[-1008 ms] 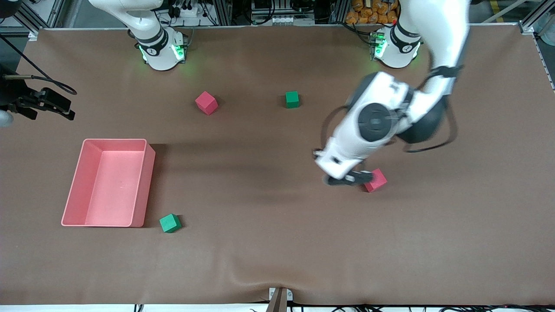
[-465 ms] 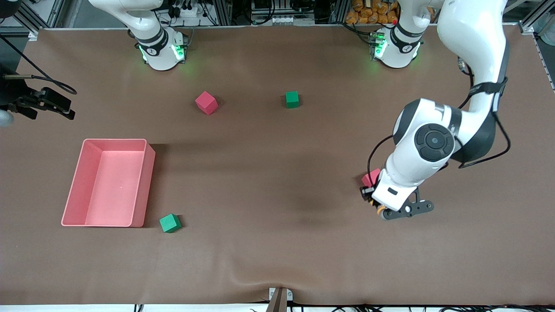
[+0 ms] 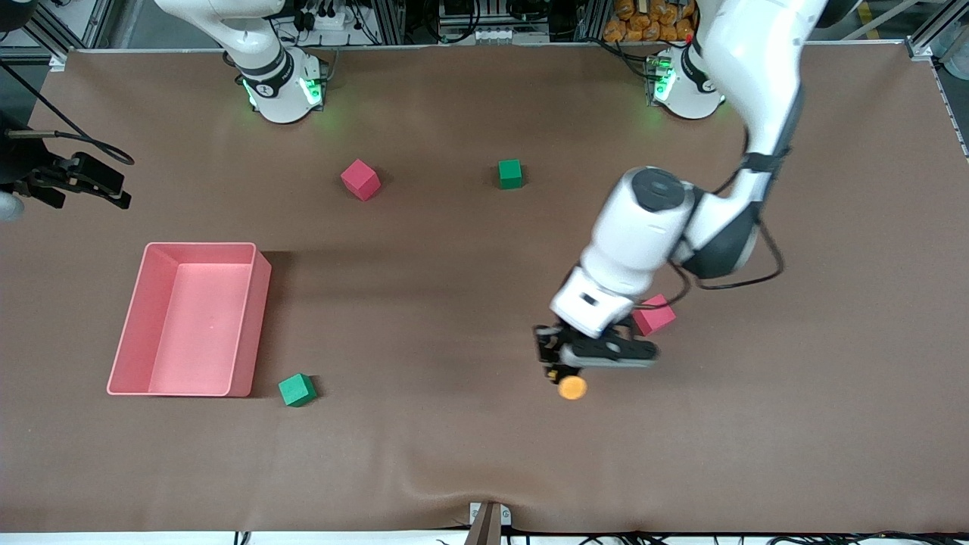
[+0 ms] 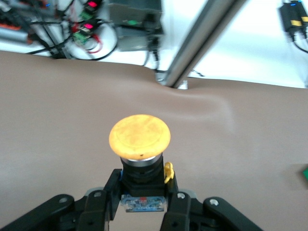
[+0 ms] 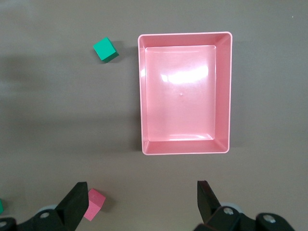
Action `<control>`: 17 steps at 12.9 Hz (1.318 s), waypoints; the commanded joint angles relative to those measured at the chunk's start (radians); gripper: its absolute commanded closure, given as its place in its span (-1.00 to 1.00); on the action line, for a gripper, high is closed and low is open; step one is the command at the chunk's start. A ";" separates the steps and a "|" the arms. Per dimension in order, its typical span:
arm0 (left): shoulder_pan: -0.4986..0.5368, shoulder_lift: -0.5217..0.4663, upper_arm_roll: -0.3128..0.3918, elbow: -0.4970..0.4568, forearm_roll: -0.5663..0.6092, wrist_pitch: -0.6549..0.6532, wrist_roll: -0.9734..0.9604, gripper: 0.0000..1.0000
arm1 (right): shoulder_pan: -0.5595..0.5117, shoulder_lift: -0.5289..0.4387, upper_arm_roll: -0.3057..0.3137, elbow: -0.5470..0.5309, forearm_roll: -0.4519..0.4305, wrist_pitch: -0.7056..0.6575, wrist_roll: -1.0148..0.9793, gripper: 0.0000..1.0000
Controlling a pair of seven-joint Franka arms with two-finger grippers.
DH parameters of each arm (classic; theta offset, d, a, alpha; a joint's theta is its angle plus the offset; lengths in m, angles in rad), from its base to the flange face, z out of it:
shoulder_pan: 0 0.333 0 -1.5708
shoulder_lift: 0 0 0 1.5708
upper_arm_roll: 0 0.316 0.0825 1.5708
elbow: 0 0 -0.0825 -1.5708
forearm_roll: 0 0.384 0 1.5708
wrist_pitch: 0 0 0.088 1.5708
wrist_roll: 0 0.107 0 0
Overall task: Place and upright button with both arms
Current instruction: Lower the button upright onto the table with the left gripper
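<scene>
Next, I set the button down with my left gripper on open table (image 3: 492, 313) between the pink bin and the nearby red cube.
The button (image 3: 572, 388) has a round orange cap on a black body. My left gripper (image 3: 564, 371) is shut on its black body and holds it above the brown table, over bare mat beside a red cube (image 3: 655, 316). In the left wrist view the cap (image 4: 139, 137) sticks out past the fingertips (image 4: 173, 192) of the left gripper (image 4: 143, 185). My right gripper (image 5: 140, 202) is open and empty, high over the table beside the pink bin (image 5: 141, 96); it shows at the left edge of the front view.
The pink bin (image 3: 261, 318) stands toward the right arm's end, with a green cube (image 3: 297, 390) beside its near corner. A red cube (image 3: 360, 179) and a green cube (image 3: 510, 173) lie nearer the bases. The right wrist view shows a green cube (image 5: 104, 49) and a red cube (image 5: 94, 203).
The left arm swung toward its own end of the table, then back toward the middle, carrying the button. The orange cap now shows clearly below the gripper. Cubes and bin have not moved.
</scene>
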 commanded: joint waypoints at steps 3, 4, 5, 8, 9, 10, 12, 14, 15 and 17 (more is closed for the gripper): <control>-0.095 0.062 0.007 -0.012 0.490 0.051 -0.464 1.00 | -0.018 0.007 0.013 0.017 -0.009 -0.016 -0.013 -1.00; -0.121 0.081 0.007 -0.015 0.597 0.047 -0.580 1.00 | -0.018 0.007 0.013 0.017 -0.009 -0.016 -0.015 -1.00; -0.143 0.090 0.008 -0.030 0.701 0.041 -0.698 1.00 | -0.018 0.007 0.013 0.017 -0.009 -0.016 -0.015 -1.00; -0.195 0.137 0.007 -0.039 0.986 -0.028 -0.999 1.00 | -0.018 0.007 0.012 0.017 -0.009 -0.016 -0.015 -1.00; -0.215 0.157 0.008 -0.039 1.042 -0.067 -1.085 1.00 | -0.018 0.007 0.013 0.017 -0.009 -0.016 -0.015 -1.00; -0.235 0.173 0.007 -0.039 1.093 -0.103 -1.145 1.00 | -0.018 0.007 0.013 0.017 -0.009 -0.016 -0.015 -1.00; -0.290 0.219 0.008 -0.036 1.161 -0.203 -1.219 1.00 | -0.019 0.007 0.013 0.017 -0.009 -0.016 -0.015 -1.00; -0.353 0.272 0.008 -0.029 1.199 -0.315 -1.308 1.00 | -0.018 0.007 0.012 0.017 -0.009 -0.016 -0.015 -1.00; -0.384 0.294 0.016 -0.029 1.228 -0.372 -1.348 1.00 | -0.018 0.007 0.012 0.017 -0.009 -0.016 -0.013 -1.00; -0.430 0.346 0.025 -0.029 1.290 -0.450 -1.425 1.00 | -0.018 0.007 0.012 0.017 -0.009 -0.016 -0.013 -1.00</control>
